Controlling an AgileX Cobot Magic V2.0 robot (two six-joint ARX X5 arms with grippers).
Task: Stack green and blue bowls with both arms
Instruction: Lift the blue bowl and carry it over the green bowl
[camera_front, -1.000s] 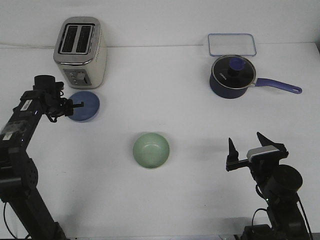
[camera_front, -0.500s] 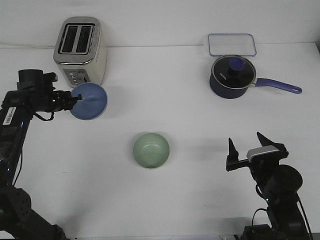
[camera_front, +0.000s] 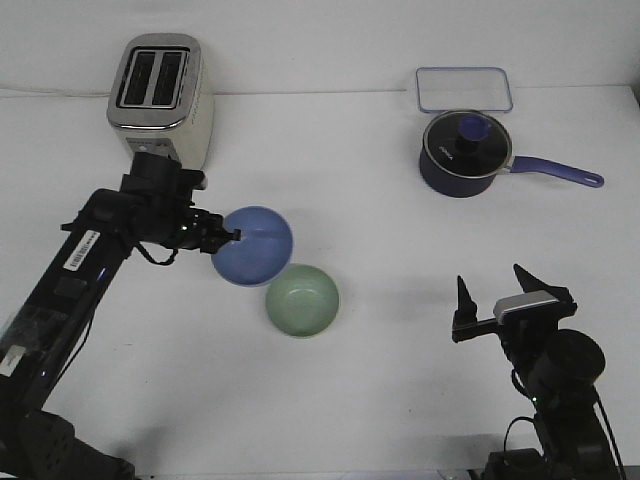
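I should use my left gripper to release the blue bowl inside the green bowl (camera_front: 303, 300) near the middle of the white table.
The blue bowl (camera_front: 254, 246) hangs above the table in the front view, tilted, with my left gripper (camera_front: 229, 237) shut on its left rim. It sits just up and left of the green bowl (camera_front: 302, 300), which rests upright on the white table near the middle; the two rims nearly overlap in this view. My right gripper (camera_front: 494, 293) stands open at the lower right, well away from both bowls, with nothing between its fingers.
A silver toaster (camera_front: 160, 102) stands at the back left. A dark navy lidded saucepan (camera_front: 465, 153) with a long handle sits at the back right, and a clear rectangular lid (camera_front: 464, 89) lies behind it.
My left gripper has carried the blue bowl from beside the toaster rightward and toward the front, close to the green bowl. The right arm has not moved.
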